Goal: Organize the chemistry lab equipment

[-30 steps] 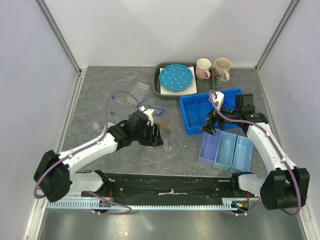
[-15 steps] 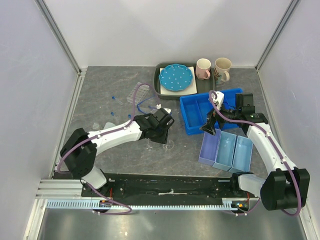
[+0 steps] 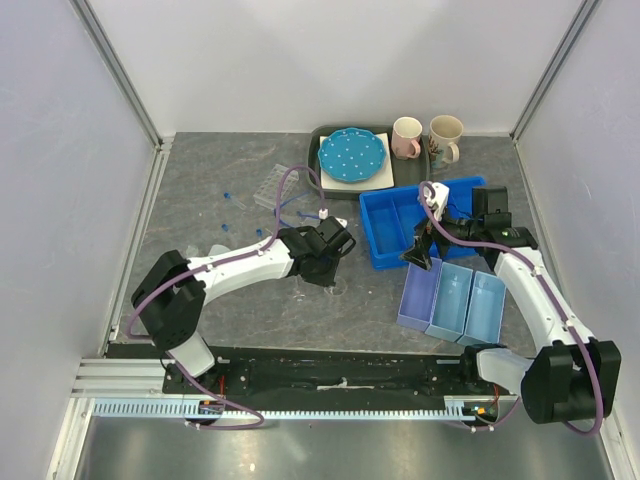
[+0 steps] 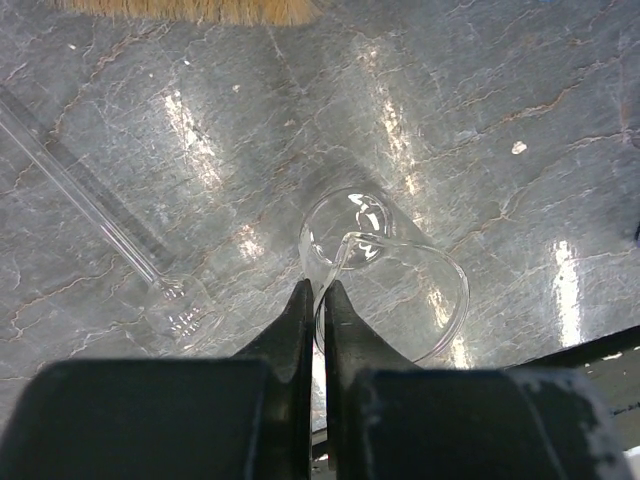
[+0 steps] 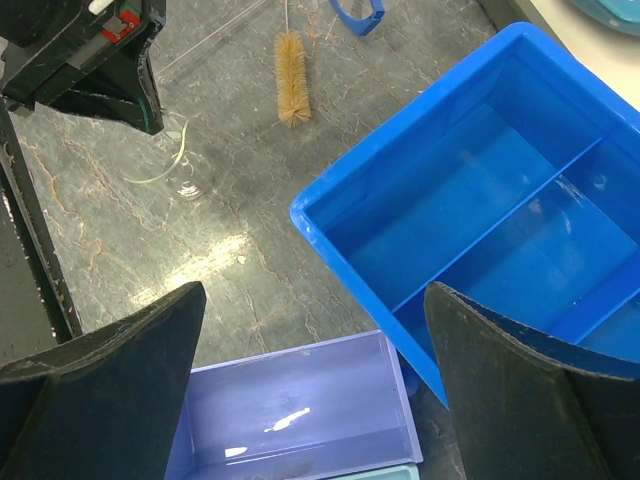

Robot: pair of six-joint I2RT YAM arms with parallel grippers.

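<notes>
The robot's left gripper should set the small clear glass beaker down inside the front half of the lilac bin (image 3: 417, 301).
A small clear glass beaker (image 4: 390, 285) stands on the grey table, and my left gripper (image 4: 320, 292) is shut on its thin glass wall. From above, the left gripper (image 3: 328, 262) is at the table's middle. The beaker (image 5: 176, 152) also shows in the right wrist view, under the left fingers (image 5: 130, 85). A tan-bristled brush (image 5: 289, 62) lies just beyond it. Left of the beaker lies a thin glass rod (image 4: 85, 190). My right gripper (image 5: 315, 370) hangs open and empty over the lilac bin (image 5: 300, 415). The clear test-tube rack (image 3: 276, 185) and blue-capped tubes (image 3: 232, 198) lie at the back left.
A blue divided tray (image 3: 385, 215) sits right of centre. In front of it stand the lilac bin and two light-blue bins (image 3: 470, 305). A dark tray (image 3: 316, 175) with a blue dotted plate (image 3: 351, 155) and two mugs (image 3: 407, 137) stands at the back.
My left arm has swung right from beside the brush to the beaker, and its jaws have shut on the glass. The right arm has not moved.
</notes>
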